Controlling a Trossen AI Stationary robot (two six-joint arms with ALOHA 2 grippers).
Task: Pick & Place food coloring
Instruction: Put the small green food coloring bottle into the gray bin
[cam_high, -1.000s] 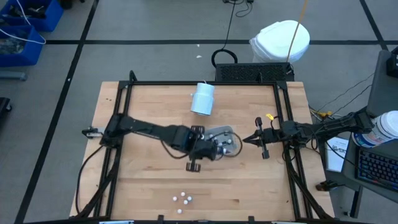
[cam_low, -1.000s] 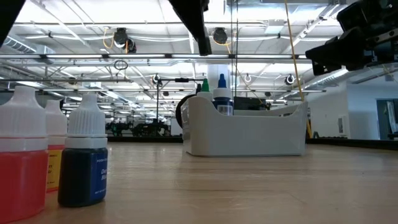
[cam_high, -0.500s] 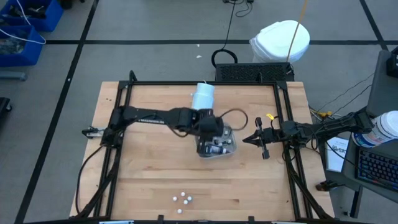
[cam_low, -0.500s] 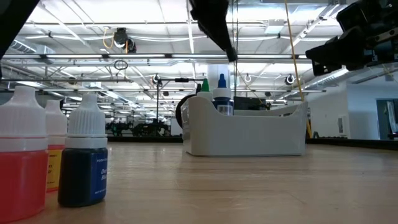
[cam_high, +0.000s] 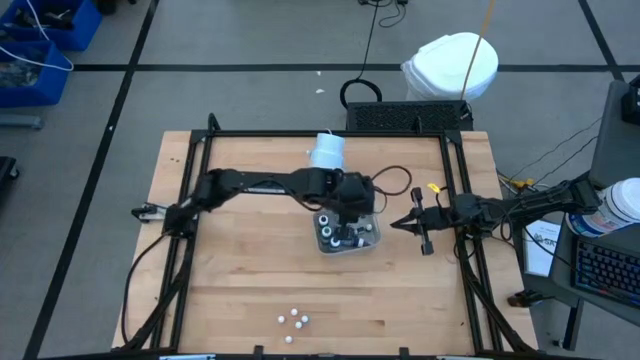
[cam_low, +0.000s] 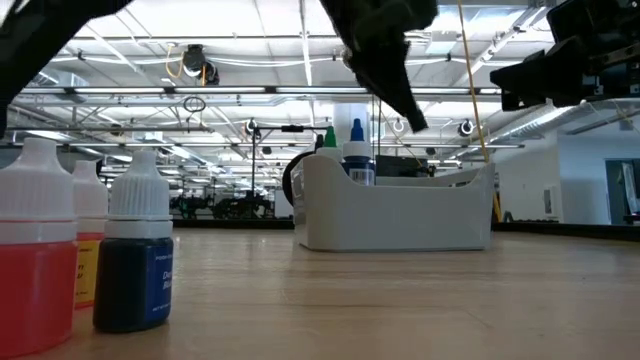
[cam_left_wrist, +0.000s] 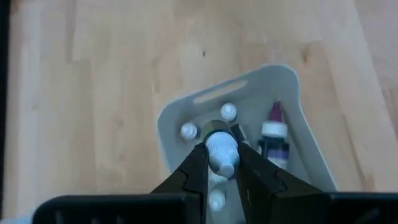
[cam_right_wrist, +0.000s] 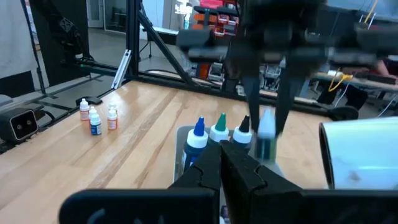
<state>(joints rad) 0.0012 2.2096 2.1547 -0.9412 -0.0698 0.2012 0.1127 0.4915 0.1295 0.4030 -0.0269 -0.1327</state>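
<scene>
My left gripper has the food coloring bottle to put down. It will let go of it among the bottles near the middle of the pale grey tray (cam_high: 352, 231) (cam_left_wrist: 232, 162).
A small food coloring bottle (cam_left_wrist: 222, 151) with a white cap and dark body hangs over the pale grey tray (cam_high: 368, 241), with my left gripper (cam_high: 349, 212) shut on it. Several more bottles (cam_left_wrist: 229, 111) stand upright inside the tray. A few loose bottles (cam_high: 293, 318) stand on the table by its near edge; they show large in the low view (cam_low: 139, 255). My right gripper (cam_high: 398, 225) waits shut, level, just right of the tray, touching nothing. My left gripper pinches the bottle's white cap (cam_left_wrist: 222, 148) between its two fingers (cam_left_wrist: 198, 163). The fingers come from above, slanting down. The bottle (cam_right_wrist: 266, 142) hangs upright, cap up, clear of the tray and of the bottles under it.
A pale blue-white cylinder (cam_high: 327, 152) lies on its side just beyond the tray, toward the far edge. A black frame (cam_high: 330, 134) borders the table. Bare wood lies between the tray and the loose bottles.
My left gripper has carried the bottle toward the table's right and far edges, from beside the tray's near-left side until over the tray, sinking a little. It has stayed shut on the bottle. The right arm has kept still.
</scene>
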